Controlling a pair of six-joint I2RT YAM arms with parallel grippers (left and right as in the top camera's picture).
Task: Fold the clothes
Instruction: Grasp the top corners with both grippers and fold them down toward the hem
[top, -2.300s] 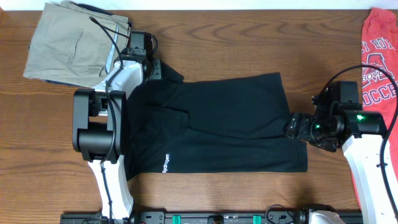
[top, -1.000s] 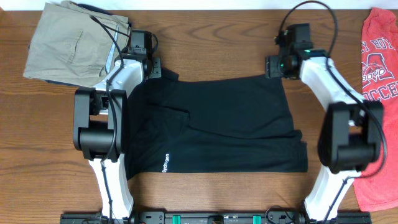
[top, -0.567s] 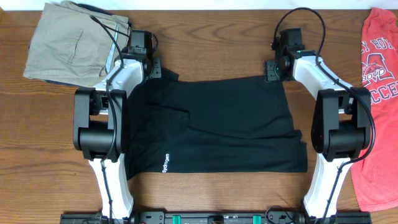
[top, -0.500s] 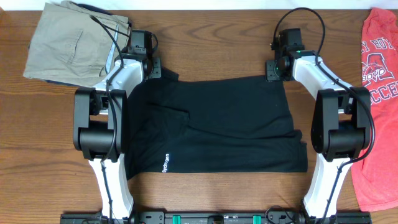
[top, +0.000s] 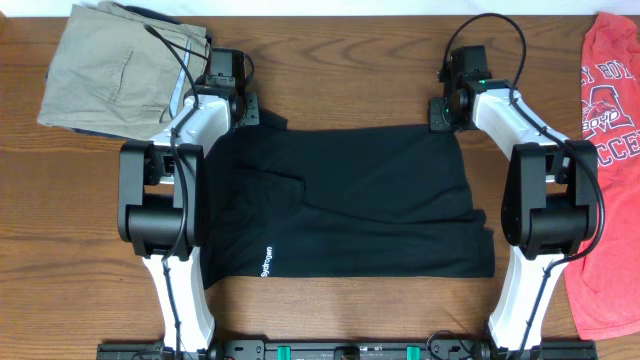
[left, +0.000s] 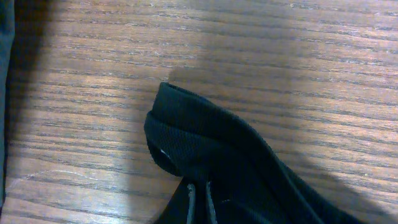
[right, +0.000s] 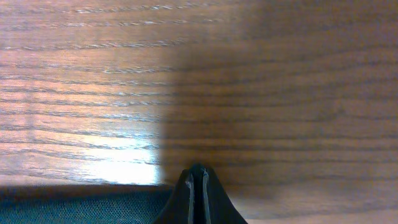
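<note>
The black shirt's far corner, now a bunched fold in that gripper, will leave my left gripper by the shirt's side edge (top: 222, 208), beyond the white lettering.
The clothes, a black shirt (top: 350, 200) with small white lettering near its lower left hem, lie spread flat on the wooden table. My left gripper (top: 252, 112) is at the shirt's far left corner. In the left wrist view it (left: 199, 196) is shut on a bunched fold of the black fabric (left: 205, 137). My right gripper (top: 438, 112) rests at the far right corner. In the right wrist view its fingers (right: 197, 180) are pressed together, and the shirt's edge (right: 81, 208) runs into them from the left.
Folded khaki trousers (top: 120, 65) lie at the far left corner of the table (top: 340, 60). A red printed shirt (top: 605, 150) lies along the right edge. Both arms' bases stand at the near edge, either side of the black shirt.
The right arm swung from the shirt's near right corner up to its far right corner, then its jaws closed there. The left arm and its grip stayed put.
</note>
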